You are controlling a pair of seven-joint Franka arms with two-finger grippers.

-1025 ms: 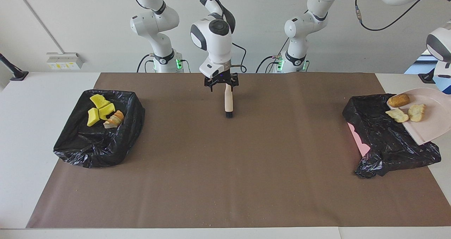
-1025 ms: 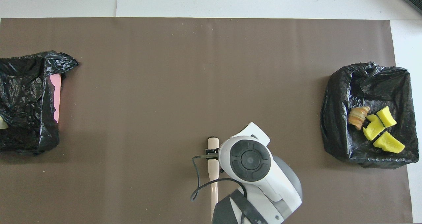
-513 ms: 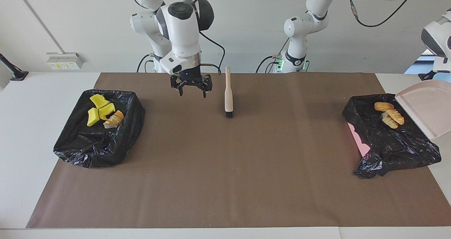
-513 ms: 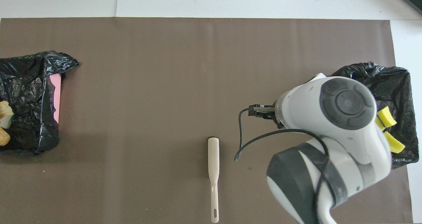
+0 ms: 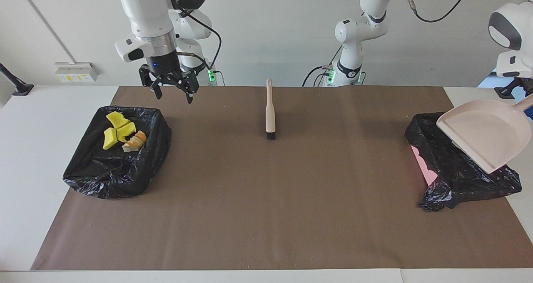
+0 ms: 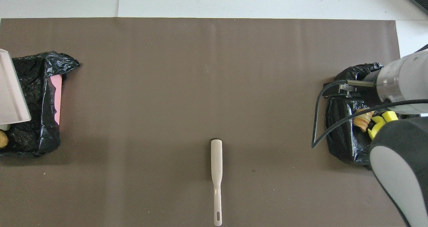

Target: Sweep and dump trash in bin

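Note:
I should use my left gripper to set the pink dustpan down on the brown mat (image 6: 217, 75) beyond the pale brush's head.
My right gripper (image 5: 171, 92) is open and empty, raised over the mat beside the black-lined bin (image 5: 112, 166) at the right arm's end. That bin holds yellow chunks (image 5: 116, 128) and an orange-brown chunk (image 5: 135, 141) of trash; they also show in the overhead view (image 6: 381, 121). My left gripper (image 5: 526, 99) holds the pink dustpan (image 5: 485, 139) by its handle, tilted and empty over the other black-lined bin (image 5: 458, 179). The dustpan hides that bin's trash in the facing view; one tan chunk (image 6: 2, 140) shows in the overhead view.
A pale brush (image 5: 270, 112) lies flat on the brown mat (image 5: 266, 199) midway between the bins, its handle toward the robots. A pink corner (image 5: 424, 166) shows through the bag of the bin at the left arm's end.
My right gripper rose from the brush and moved to the right arm's bin. The dustpan tipped and its tan chunks slid into the bin under it.

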